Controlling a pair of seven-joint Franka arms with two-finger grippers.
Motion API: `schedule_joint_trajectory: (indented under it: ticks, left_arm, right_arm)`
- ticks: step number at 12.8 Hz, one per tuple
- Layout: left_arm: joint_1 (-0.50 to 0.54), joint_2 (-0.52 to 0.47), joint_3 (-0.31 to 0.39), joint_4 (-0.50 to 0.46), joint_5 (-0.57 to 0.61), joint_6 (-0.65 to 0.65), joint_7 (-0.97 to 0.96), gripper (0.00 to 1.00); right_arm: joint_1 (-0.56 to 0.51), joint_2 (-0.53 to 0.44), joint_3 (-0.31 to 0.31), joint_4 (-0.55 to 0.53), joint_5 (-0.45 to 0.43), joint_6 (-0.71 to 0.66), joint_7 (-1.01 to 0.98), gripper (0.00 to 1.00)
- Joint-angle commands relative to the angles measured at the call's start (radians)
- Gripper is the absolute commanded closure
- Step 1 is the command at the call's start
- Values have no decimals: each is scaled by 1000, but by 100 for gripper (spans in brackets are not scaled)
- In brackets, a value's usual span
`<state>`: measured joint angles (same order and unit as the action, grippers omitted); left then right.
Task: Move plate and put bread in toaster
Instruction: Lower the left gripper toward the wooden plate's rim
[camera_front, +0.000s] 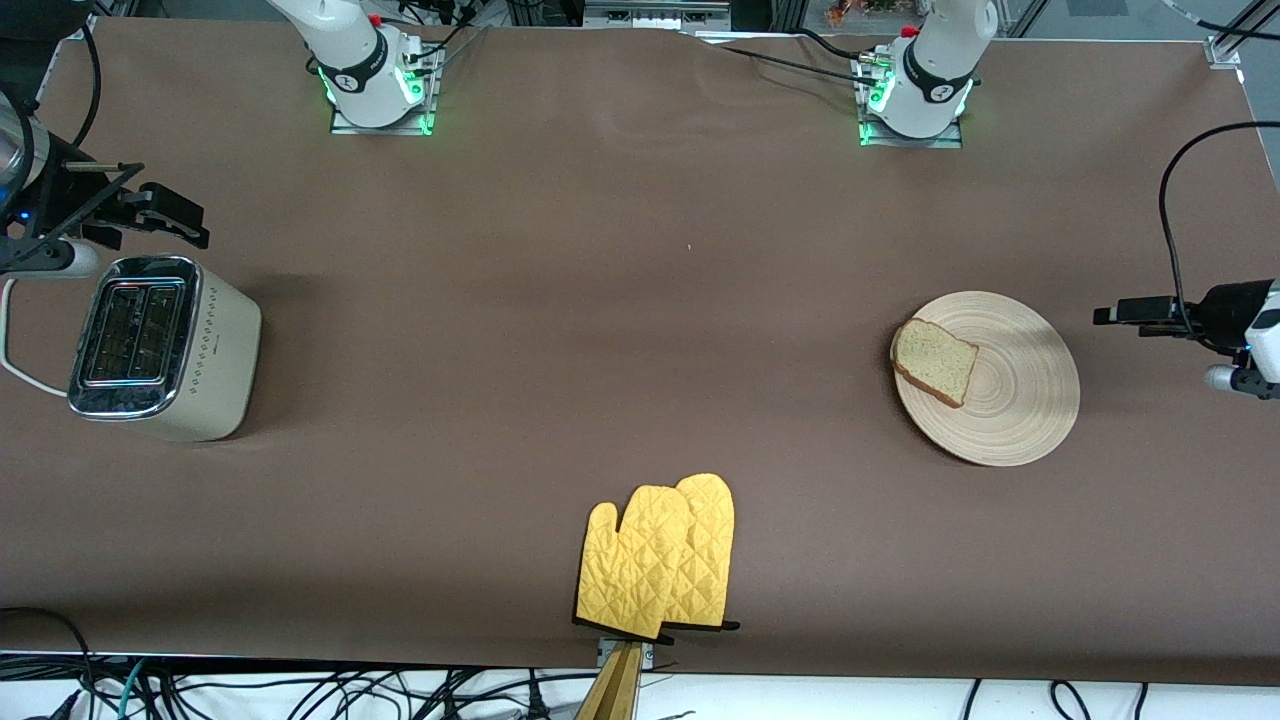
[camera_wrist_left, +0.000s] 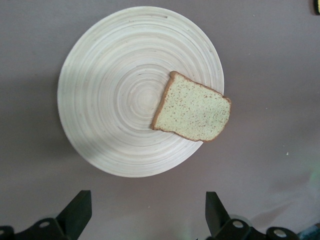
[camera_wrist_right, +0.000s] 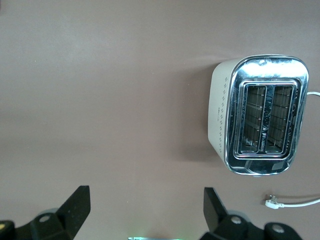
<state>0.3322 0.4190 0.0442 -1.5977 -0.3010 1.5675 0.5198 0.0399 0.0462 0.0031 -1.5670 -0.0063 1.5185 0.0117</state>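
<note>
The edge of the plate (camera_front: 1075, 365) (camera_wrist_left: 59, 103) across from the bread, on the side nearest the end of the left arm, will be gripped by my left gripper.
The plate (camera_front: 1020, 400) lies toward the left arm's end of the table. The bread (camera_front: 935, 360) lies flat on its rim, on the side toward the right arm's end, overhanging slightly. The left wrist view shows the plate (camera_wrist_left: 115, 100) and bread (camera_wrist_left: 192, 107) too. My left gripper (camera_front: 1120, 318) hovers open and empty beside the plate, at the table's end; its own view (camera_wrist_left: 148, 202) shows bare cloth between the fingers. The toaster (camera_front: 160, 345) stands at the right arm's end, slots empty, also in the right wrist view (camera_wrist_right: 262, 115). My right gripper (camera_front: 185, 222) hovers open and empty beside it (camera_wrist_right: 146, 197).
A pair of yellow oven mitts (camera_front: 660, 560) lies at the middle of the table near the front camera's edge. The toaster's white cord (camera_front: 15, 360) loops off at the table's end, its plug (camera_wrist_right: 272, 202) lying on the cloth. Brown cloth covers the table.
</note>
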Motion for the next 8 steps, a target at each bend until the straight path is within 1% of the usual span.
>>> schedule_joint_trajectory:
  ticks: [1,4,6,8]
  left_arm:
    - [48,88,31,28,-96,-7,173,0]
    - [111,156,51,31,-145,-9,325,0]
    - [146,211,57,39,-188,-9,371,0]
    - [160,269,66,51,-231,0,422,0]
  right_arm:
    - [0,-11,3,-5,3,-6,16,0]
    - [0,-11,3,-5,5,-4,16,0]
    - [0,-11,3,-5,5,-6,16,0]
    - [0,-9,3,-5,5,-4,16,0]
